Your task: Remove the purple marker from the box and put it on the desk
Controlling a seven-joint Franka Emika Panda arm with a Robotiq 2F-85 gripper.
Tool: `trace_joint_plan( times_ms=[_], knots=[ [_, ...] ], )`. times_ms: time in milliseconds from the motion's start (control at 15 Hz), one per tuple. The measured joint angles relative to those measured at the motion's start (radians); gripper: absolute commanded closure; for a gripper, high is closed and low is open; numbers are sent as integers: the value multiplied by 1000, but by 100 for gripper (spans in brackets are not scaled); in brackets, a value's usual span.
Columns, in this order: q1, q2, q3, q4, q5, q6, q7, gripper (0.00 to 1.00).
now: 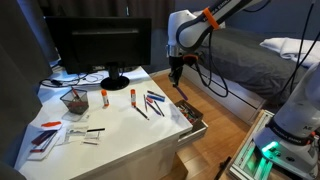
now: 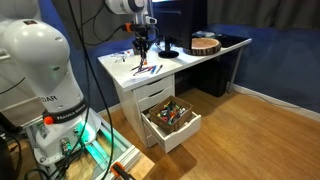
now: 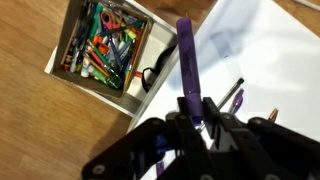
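Next, the gripper releases the purple marker on the white desk [image 1: 174, 110] [image 3: 189, 74] between the black pen and the desk's edge beside the box. The marker now hangs above the desk's near edge.
My gripper [image 3: 193, 110] is shut on the purple marker [image 3: 187, 55], which sticks out past the fingertips. In both exterior views the gripper [image 1: 176, 72] [image 2: 142, 47] hangs above the near edge of the white desk [image 1: 110, 125] [image 2: 185, 58], a little above the top. The box [image 3: 62, 40] is a brown cardboard one full of coloured pens, in an open white drawer. It lies below and beside the desk edge [image 1: 192, 116] [image 2: 172, 120]. In the wrist view the marker's tip lies over the floor, just past the box's corner.
Several blue and purple pens [image 1: 150, 103] lie on the desk under the gripper. A dark mesh pen cup [image 1: 74, 100], two glue sticks [image 1: 104, 97], papers [image 1: 50, 135] and a monitor [image 1: 100, 45] stand further back. A round wooden object [image 2: 205, 44] sits at the desk's far end.
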State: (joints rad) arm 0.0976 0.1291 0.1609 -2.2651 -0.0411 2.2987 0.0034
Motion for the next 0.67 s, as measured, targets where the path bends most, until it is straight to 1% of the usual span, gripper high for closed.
trace_joint_plan(
  times_ms=[133, 400, 667],
  knots=[
    [15, 61, -1, 46, 1, -18, 74, 95],
    [32, 179, -19, 109, 0, -10, 218, 95],
    [48, 266, -43, 159, 3, -10, 335, 95]
  ],
)
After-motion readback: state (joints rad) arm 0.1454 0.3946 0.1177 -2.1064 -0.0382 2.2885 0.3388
